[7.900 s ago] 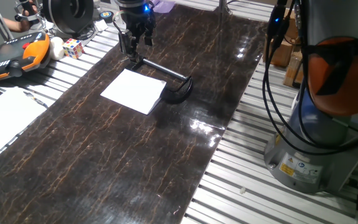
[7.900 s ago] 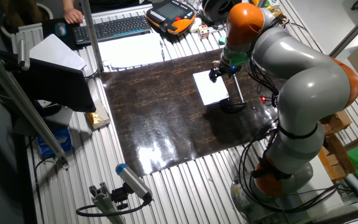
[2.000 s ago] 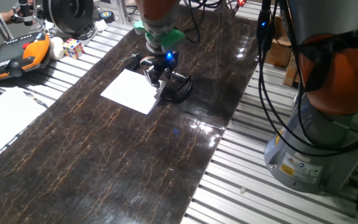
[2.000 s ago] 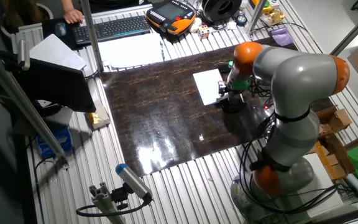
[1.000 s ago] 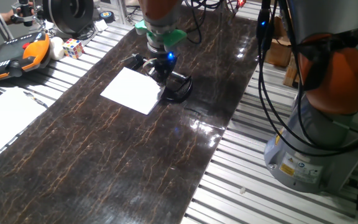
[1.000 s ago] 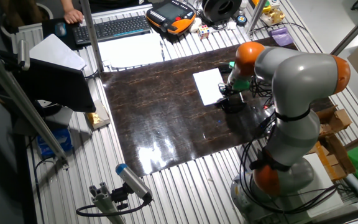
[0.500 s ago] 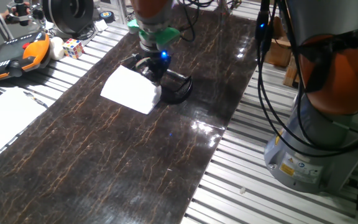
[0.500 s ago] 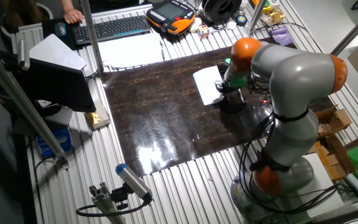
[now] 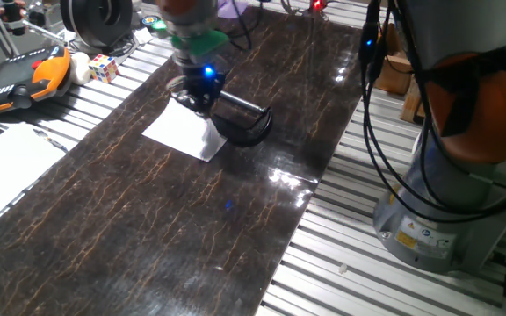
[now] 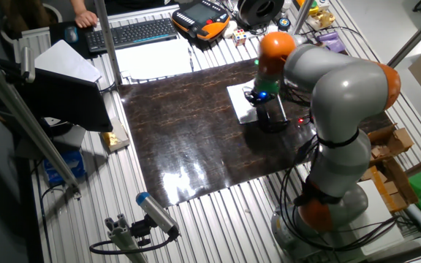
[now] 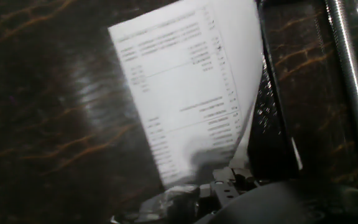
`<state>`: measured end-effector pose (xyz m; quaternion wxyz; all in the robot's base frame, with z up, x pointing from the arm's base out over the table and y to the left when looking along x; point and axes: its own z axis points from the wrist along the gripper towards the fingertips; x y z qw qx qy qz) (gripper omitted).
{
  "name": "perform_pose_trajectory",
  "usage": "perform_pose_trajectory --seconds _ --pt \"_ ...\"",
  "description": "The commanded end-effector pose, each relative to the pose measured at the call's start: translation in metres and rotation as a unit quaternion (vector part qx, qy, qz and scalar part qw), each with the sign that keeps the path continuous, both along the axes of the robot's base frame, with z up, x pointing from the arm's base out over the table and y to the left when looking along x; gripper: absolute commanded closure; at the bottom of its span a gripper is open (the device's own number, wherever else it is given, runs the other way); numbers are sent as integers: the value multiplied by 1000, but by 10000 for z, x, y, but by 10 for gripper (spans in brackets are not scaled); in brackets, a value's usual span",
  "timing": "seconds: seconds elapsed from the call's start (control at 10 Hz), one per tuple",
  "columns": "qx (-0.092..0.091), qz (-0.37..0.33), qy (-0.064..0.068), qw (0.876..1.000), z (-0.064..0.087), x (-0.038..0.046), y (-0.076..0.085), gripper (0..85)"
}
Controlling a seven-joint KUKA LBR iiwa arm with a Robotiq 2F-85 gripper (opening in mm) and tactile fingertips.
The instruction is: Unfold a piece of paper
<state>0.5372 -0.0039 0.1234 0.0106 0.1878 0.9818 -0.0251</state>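
The paper's flap, laid open on the bare dark mat [image 9: 155, 168] [image 11: 79, 124] just beyond the paper's near edge, will be let go of by my gripper.
The piece of paper [image 9: 178, 134] lies white on the dark marbled mat [image 9: 148, 228], with its right-hand flap raised off the mat. My gripper [image 9: 202, 102] is shut on that flap's edge and holds it up above the sheet. The other fixed view shows the paper [image 10: 238, 99] partly hidden under the gripper [image 10: 257, 100]. In the hand view the lifted flap [image 11: 185, 87] fills the middle, faint print on it, pinched at the bottom by my gripper [image 11: 213, 186].
A black curved clamp [image 9: 249, 130] with a long bar [image 11: 347, 87] lies just right of the paper. A larger white sheet [image 9: 3, 167], an orange pendant [image 9: 20, 75] and a Rubik's cube [image 9: 104, 67] sit at the left. My base [image 9: 446, 202] stands right.
My gripper closed on the paper's right edge, then moved left and up over the sheet. The flap has lifted and swung leftward, so less of the paper lies flat.
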Motion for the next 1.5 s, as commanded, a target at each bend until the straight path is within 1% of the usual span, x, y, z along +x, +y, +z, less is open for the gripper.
perform_pose_trajectory --seconds 0.0,0.1,0.2,0.3,0.5,0.6,0.8,0.9,1.0,1.1,1.2,1.3,1.4 --pt "3 -7 1 1000 65 -7 413 840" --pt "3 -15 2 1000 109 -26 514 840" --pt "23 -18 5 1000 134 -41 518 840" --pt "24 -21 6 999 137 -43 518 840" --pt "3 -12 4 1000 136 -42 516 840" --pt "-4 -10 3 1000 136 -42 516 840" --pt "6 9 21 1000 136 -42 516 840" --pt "5 17 22 1000 136 -42 516 840" --pt "0 32 18 999 136 -42 516 840" --pt "4 48 18 999 136 -42 516 840" --pt "28 58 27 998 136 -42 516 840" --pt "30 56 29 998 136 -42 516 840" --pt "27 49 31 998 136 -42 516 840"
